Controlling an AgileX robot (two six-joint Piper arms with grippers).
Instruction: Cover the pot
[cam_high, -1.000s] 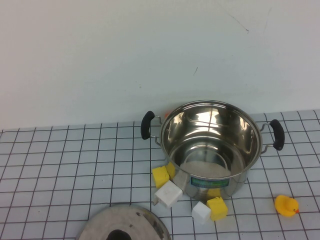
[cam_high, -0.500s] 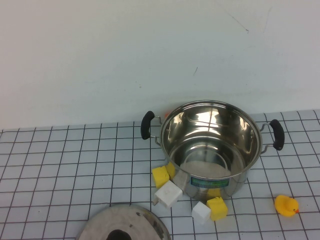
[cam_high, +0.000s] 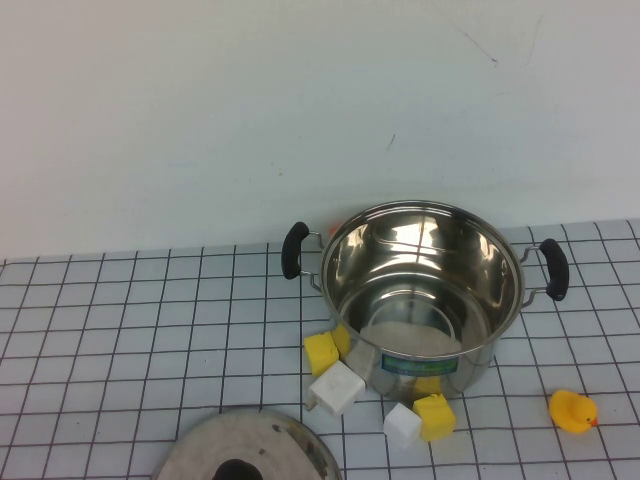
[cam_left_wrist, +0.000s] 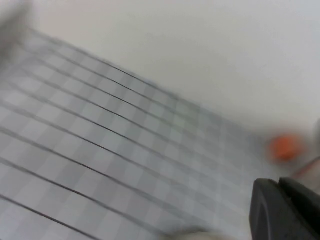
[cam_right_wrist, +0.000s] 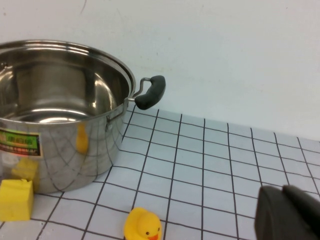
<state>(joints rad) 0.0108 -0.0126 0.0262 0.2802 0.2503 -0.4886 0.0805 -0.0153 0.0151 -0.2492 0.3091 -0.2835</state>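
Observation:
The steel lid's dark knob (cam_high: 237, 470) is the next place my left gripper will go to and close on, because the lid has to cover the pot.
The pot (cam_high: 420, 290) is a shiny steel stockpot with two black side handles and a green-blue label. It stands open and empty at the back right of the gridded table, and also shows in the right wrist view (cam_right_wrist: 55, 115). The round steel lid (cam_high: 250, 435) with a dark knob lies at the front edge, left of the pot. Neither gripper shows in the high view. My left gripper (cam_left_wrist: 281, 185) has its fingers together, over blurred grid. My right gripper (cam_right_wrist: 284, 192) has its fingers together, low and to the right of the pot.
Yellow blocks (cam_high: 321, 352) (cam_high: 435, 416) and white blocks (cam_high: 336, 388) (cam_high: 402, 425) lie against the pot's front. A yellow rubber duck (cam_high: 573, 410) sits at the front right, also seen in the right wrist view (cam_right_wrist: 144, 225). A small orange thing (cam_left_wrist: 285, 147) lies near the wall.

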